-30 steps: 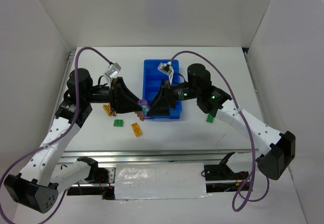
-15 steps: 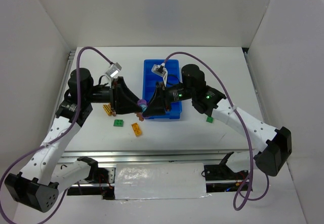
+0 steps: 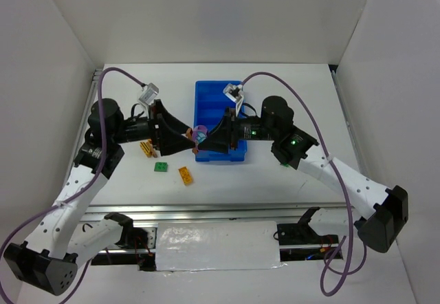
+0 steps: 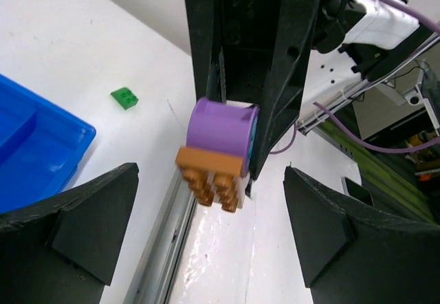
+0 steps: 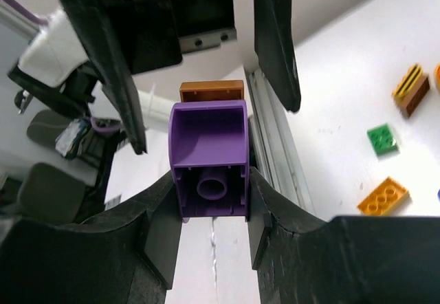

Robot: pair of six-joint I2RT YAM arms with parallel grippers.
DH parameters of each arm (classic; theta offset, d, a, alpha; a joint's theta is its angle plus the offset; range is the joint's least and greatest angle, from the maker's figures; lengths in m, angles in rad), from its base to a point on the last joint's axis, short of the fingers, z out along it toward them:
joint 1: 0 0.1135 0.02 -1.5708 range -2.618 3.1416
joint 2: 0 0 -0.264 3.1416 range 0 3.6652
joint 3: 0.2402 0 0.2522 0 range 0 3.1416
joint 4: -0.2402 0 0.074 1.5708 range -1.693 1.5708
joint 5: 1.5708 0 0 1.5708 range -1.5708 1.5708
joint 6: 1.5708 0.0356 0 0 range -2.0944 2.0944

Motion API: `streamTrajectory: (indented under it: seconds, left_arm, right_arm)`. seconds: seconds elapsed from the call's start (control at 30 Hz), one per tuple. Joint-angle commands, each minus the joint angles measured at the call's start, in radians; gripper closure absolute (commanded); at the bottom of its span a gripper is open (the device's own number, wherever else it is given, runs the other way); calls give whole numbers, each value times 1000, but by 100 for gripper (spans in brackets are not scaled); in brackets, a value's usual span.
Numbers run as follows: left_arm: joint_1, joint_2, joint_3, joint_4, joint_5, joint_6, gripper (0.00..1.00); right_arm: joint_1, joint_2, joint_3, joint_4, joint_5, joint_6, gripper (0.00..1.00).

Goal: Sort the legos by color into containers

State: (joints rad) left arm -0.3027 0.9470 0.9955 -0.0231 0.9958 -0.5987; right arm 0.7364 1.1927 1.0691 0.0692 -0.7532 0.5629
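My right gripper is holding the purple lego with the brown lego stuck to it, so next my left gripper grips the brown end (image 4: pixel 209 162) and pulls it off before sorting.
My right gripper (image 5: pixel 210 208) is shut on a purple lego (image 5: pixel 208 146) with a brown lego (image 5: pixel 212 90) stuck to its far end. In the top view this pair (image 3: pixel 200 133) hangs in the air over the left edge of the blue tray (image 3: pixel 213 98). Facing it, my left gripper (image 4: pixel 213 235) stands open, its fingers (image 4: pixel 96 228) wide on either side of the brown lego (image 4: pixel 212 179) and not touching it. On the table lie a green lego (image 3: pixel 161 167), an orange lego (image 3: pixel 185 175) and a brown-and-yellow stack (image 3: pixel 146 148).
Another green lego (image 4: pixel 124 97) lies on the table right of the tray, beneath my right arm. The tray's near corner (image 4: pixel 41 146) sits close below the two grippers. White walls enclose the table on three sides.
My left gripper has opened and let go of the lego pair, drawing back a little to the left. My right gripper has shut on the purple lego and now carries the pair.
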Motion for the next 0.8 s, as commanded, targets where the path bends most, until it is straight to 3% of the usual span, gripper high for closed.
streamTrajectory:
  seconds: [0.0,0.17,0.43,0.77]
  left_arm:
    - [-3,-22,-14,158,-3,-82,0]
    - [-3,-30,-37,231,32,-128,1]
    - [-3,-37,-80,428,116,-262,5]
    - [-3,-48,-57,377,95,-219,19]
  right_arm:
    - [-2,-61,-18,139,60,28,100]
    - [-2,-133,-70,199,106,57,100]
    - [-3,-94,-61,265,60,109,100]
    - [4,-51,-47,300,35,132,100]
